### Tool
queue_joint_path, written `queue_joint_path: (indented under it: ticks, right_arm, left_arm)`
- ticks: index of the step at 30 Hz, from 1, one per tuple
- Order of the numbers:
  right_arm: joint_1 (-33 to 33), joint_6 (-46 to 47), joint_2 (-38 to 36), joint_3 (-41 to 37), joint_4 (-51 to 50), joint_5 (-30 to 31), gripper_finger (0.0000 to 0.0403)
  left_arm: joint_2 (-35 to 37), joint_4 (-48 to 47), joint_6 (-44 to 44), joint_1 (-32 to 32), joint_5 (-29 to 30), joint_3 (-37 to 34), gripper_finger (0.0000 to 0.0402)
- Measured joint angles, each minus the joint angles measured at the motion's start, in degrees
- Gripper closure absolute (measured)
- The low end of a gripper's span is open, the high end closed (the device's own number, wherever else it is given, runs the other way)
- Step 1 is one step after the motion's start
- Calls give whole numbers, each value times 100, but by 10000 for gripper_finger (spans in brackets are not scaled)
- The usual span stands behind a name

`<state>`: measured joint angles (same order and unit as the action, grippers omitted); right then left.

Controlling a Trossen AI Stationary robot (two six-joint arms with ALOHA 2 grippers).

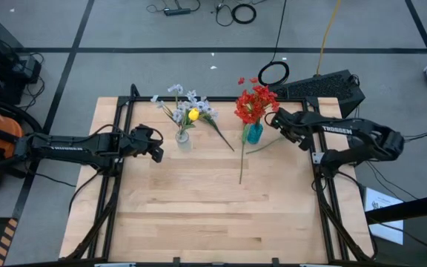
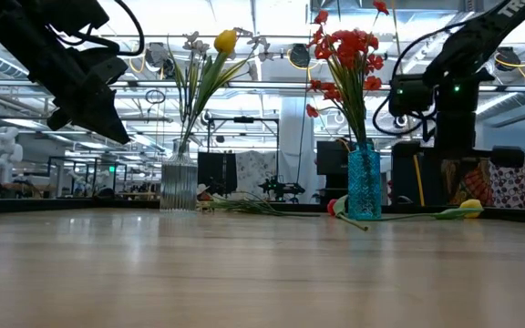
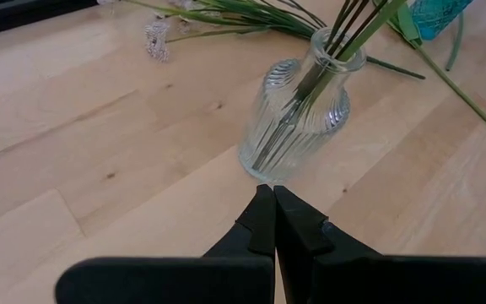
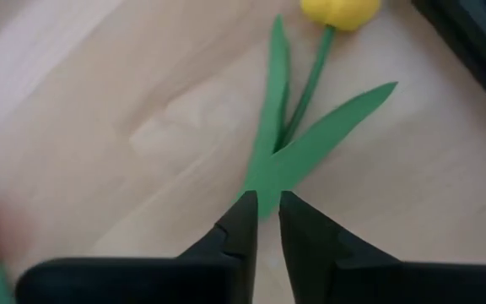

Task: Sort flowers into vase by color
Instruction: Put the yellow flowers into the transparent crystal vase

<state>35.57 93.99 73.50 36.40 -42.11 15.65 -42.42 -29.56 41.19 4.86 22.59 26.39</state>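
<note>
My right gripper will grasp the tulip's stem (image 4: pixel 267 192) and pass it over, since the yellow tulip is lying far from the clear vase, out of my left gripper's reach.
A clear ribbed vase (image 1: pixel 184 139) (image 3: pixel 298 110) stands upright and holds pale sprays and one yellow tulip (image 2: pixel 225 40). A blue vase (image 1: pixel 254 133) (image 2: pixel 365 182) holds red flowers (image 1: pixel 254 104). Another yellow tulip (image 4: pixel 340 8) (image 2: pixel 470 210) lies flat on the table to the right of the blue vase. A red tulip (image 2: pixel 340 205) and a pale spray (image 1: pixel 217 133) also lie on the wood. My left gripper (image 3: pixel 273 192) (image 1: pixel 156 152) is shut and hovers just left of the clear vase. My right gripper (image 4: pixel 268 215) (image 1: pixel 276 122) hangs above the lying yellow tulip, its fingers a narrow gap apart.
A black frame (image 1: pixel 199 99) runs along the table's far edge and down both sides. The near half of the wooden table (image 1: pixel 199 215) is bare. Cables and a bulky black case lie on the floor beyond the far edge.
</note>
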Motion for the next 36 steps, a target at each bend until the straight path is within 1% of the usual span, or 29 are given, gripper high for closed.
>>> queue_joint_path:
  ticks: [4,10,15,17,19,21,23,26,27,30,32,36]
  right_arm:
    - [73,267,284,-2,126,-53,331]
    - [186,247,733,-2,394,-99,301]
    - [234,224,1112,20,558,-70,289]
    - [234,23,1210,22,613,-49,290]
    - [234,-371,1268,24,662,-23,296]
    - [234,-749,1298,26,686,-8,311]
    - [234,-1125,1300,26,672,-13,335]
    - [223,-1862,1281,28,605,-57,382]
    - [226,-2134,1276,31,588,-99,391]
    - [190,-2815,1274,35,550,-269,392]
    - [92,-2935,1217,29,471,-315,393]
    - [-231,-2573,789,-23,29,-462,400]
  left_arm:
    - [-1,-18,6,0,0,0,400]
    - [0,-81,6,0,1,0,400]
    - [0,-114,39,0,0,0,400]
    - [0,-116,43,0,0,0,400]
    - [0,-118,43,0,0,0,400]
    - [0,-118,43,0,0,0,400]
    - [-2,-125,43,0,0,0,400]
    - [-2,-138,43,0,0,0,400]
    - [0,-140,43,0,0,0,400]
    - [0,-138,43,0,0,-2,400]
    - [-1,-140,43,0,0,-1,400]
    - [-1,-139,43,0,-92,-1,400]
